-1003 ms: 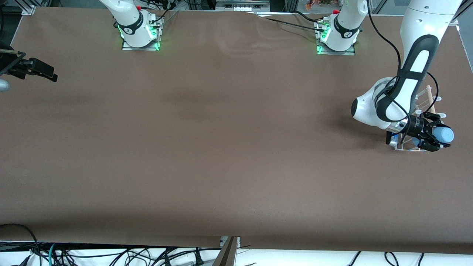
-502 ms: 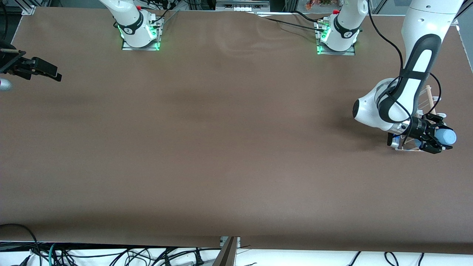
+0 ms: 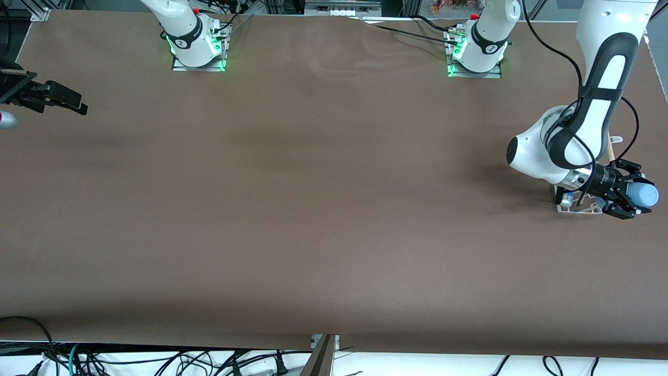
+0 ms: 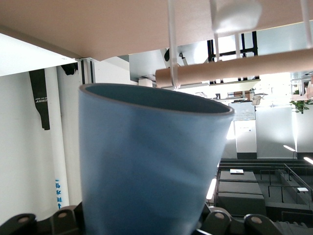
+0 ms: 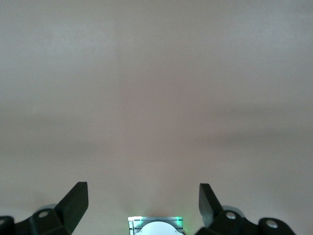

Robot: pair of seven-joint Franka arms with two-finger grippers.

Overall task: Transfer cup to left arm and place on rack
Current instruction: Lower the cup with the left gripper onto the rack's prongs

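My left gripper needs to let go of the light-blue cup on the white wire rack's end [image 3: 598, 197] that is closest to the front camera.
The light-blue cup [image 3: 644, 195] is upside down in my left gripper [image 3: 630, 191], which is shut on it. Both are over the end of the white wire rack [image 3: 576, 208] nearest the front camera, at the left arm's end of the table. The arm hides most of the rack. In the left wrist view the cup [image 4: 146, 161] fills the frame, with the rack's wooden rod [image 4: 234, 68] and a white wire [image 4: 172, 44] close past its rim. My right gripper [image 3: 73, 102] waits open and empty at the right arm's end of the table; its wrist view [image 5: 142, 198] shows bare table and an arm base.
The brown table [image 3: 323, 198] lies between the two arms. The arm bases [image 3: 197, 47] [image 3: 476, 52] stand along its back edge. The table's edge runs close to the rack. Cables hang below the front edge [image 3: 156, 360].
My left gripper has carried the cup a little toward the table's edge at the left arm's end, still over the rack. The right gripper has barely moved.
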